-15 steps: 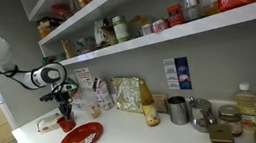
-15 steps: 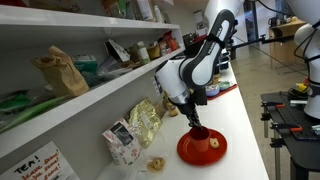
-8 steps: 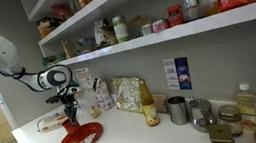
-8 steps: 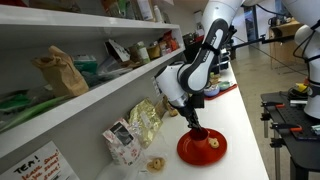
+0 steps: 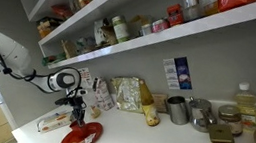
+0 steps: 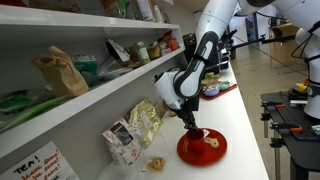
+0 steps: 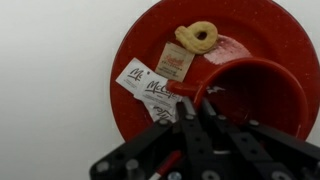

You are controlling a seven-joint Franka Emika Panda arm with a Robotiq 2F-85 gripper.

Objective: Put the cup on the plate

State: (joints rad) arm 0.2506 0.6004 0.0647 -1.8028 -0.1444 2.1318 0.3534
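My gripper is going to release the cup on the red plate (image 5: 78, 132) (image 7: 250, 105) beside the biscuit and paper packets.
The small red cup (image 7: 250, 95) is over the right part of the round red plate (image 7: 150, 45) in the wrist view. My gripper (image 7: 185, 100) comes in from the bottom and is shut on the cup's rim beside its handle. The plate carries a ring-shaped biscuit (image 7: 198, 37) and paper packets (image 7: 150, 85). In both exterior views the gripper (image 5: 77, 110) (image 6: 192, 124) points down over the plate (image 5: 81, 137) (image 6: 205, 150), with the cup (image 6: 197, 134) held just above or on it; I cannot tell if it touches.
The plate sits near the counter's end. A flat box (image 5: 52, 121) lies beside it. Snack bags (image 5: 130, 94) (image 6: 145, 122) lean on the back wall. A grey metal mug, a metal teapot and a bottle (image 5: 247, 103) stand further along. A shelf (image 5: 153, 35) hangs overhead.
My gripper has carried the cup a little sideways over the plate, and sits a little lower.
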